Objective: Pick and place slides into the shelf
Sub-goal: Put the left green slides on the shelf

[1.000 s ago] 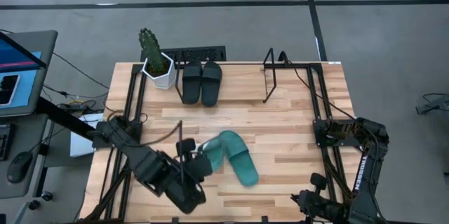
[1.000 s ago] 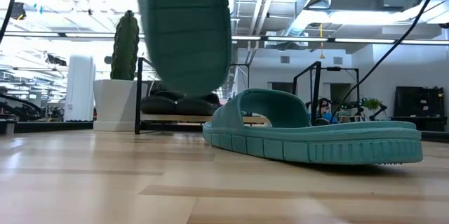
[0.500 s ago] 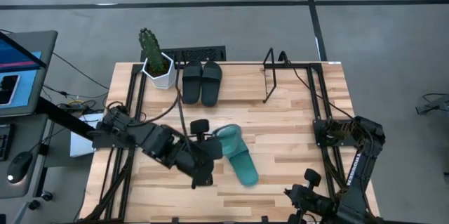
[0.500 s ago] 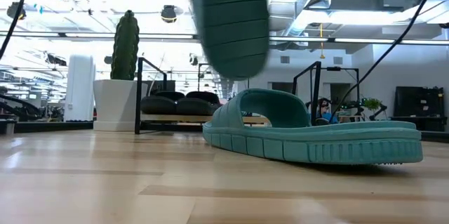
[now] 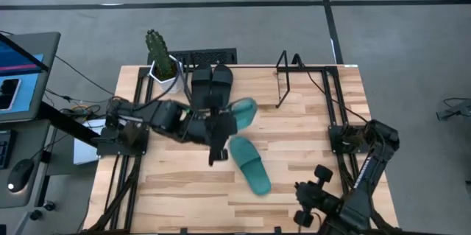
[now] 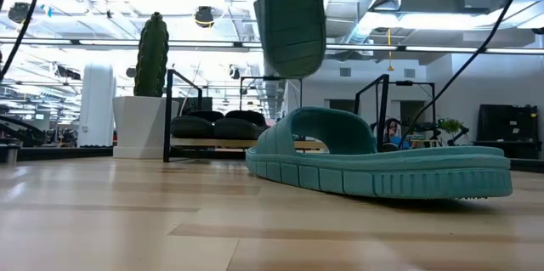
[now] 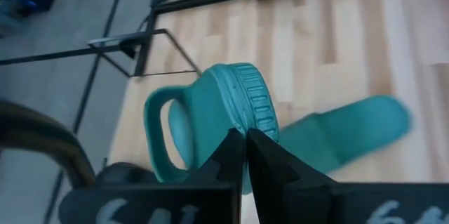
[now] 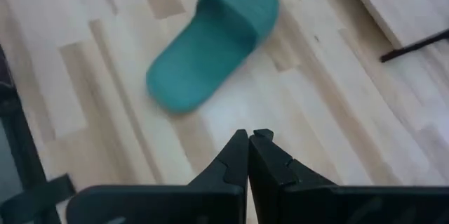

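The teal slide tilts as my left gripper pinches it by the ribbed edge of its sole, so next I set it down and take the strap (image 7: pixel 208 102) before shelving it.
My left gripper (image 5: pixel 221 127) reaches over the table's middle, shut on one teal slide (image 5: pixel 242 111) that it carries in the air just in front of the shelf (image 5: pixel 283 80). In the low view this slide's ribbed sole (image 6: pixel 291 16) shows high above the table. The other teal slide (image 5: pixel 250 163) lies sole-down on the table (image 6: pixel 374 165). Two black slides (image 5: pixel 211 82) sit side by side on the shelf's left part, next to its looped left end. My right gripper (image 8: pixel 250 142) is shut and waits over the near right corner. My left gripper pinches the teal slide between its two fingers by the sole's ribbed edge (image 7: pixel 247 122), close to the strap (image 7: pixel 160 129). The slide is lifted clear of the table and stands tilted, its free end pointing toward the shelf.
A potted cactus (image 5: pixel 163 64) in a white pot stands at the shelf's left end. The shelf's right part, up to its looped right end (image 5: pixel 288 64), holds no slide. Black arm frames run along both table sides. Bare wood lies to the right of the lying slide.
My left gripper has swung from the near left part of the table up toward the far edge, carrying the teal slide to just in front of the shelf and turning it on the way. The other teal slide has stayed put. The right arm shifted a little.
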